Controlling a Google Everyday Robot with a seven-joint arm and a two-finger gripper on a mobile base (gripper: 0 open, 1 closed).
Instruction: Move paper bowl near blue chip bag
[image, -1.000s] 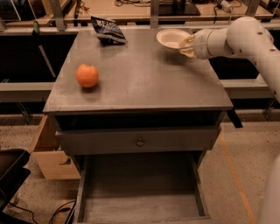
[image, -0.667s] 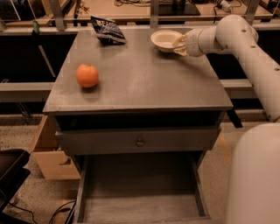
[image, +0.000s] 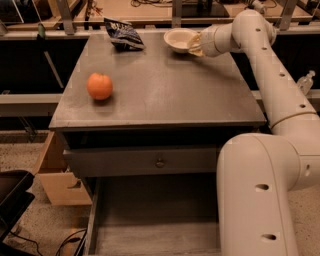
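My gripper will release the paper bowl near the table's far edge (image: 160, 43), next to the blue chip bag.
The paper bowl (image: 178, 39) is off-white and sits at the far edge of the grey table (image: 165, 95), right of centre. My gripper (image: 195, 44) is at the bowl's right rim and is shut on it. The blue chip bag (image: 123, 34) lies crumpled at the far left part of the table, a short gap left of the bowl. My arm (image: 270, 65) reaches in from the right, over the table's right edge.
An orange fruit (image: 100, 86) sits on the left half of the table. A drawer (image: 155, 220) below the tabletop stands pulled open. A cardboard box (image: 57, 175) is on the floor at left. A wooden bench (image: 150, 10) runs behind the table.
My gripper has carried the paper bowl leftward along the far edge, closer to the blue chip bag. The arm has swung further into view.
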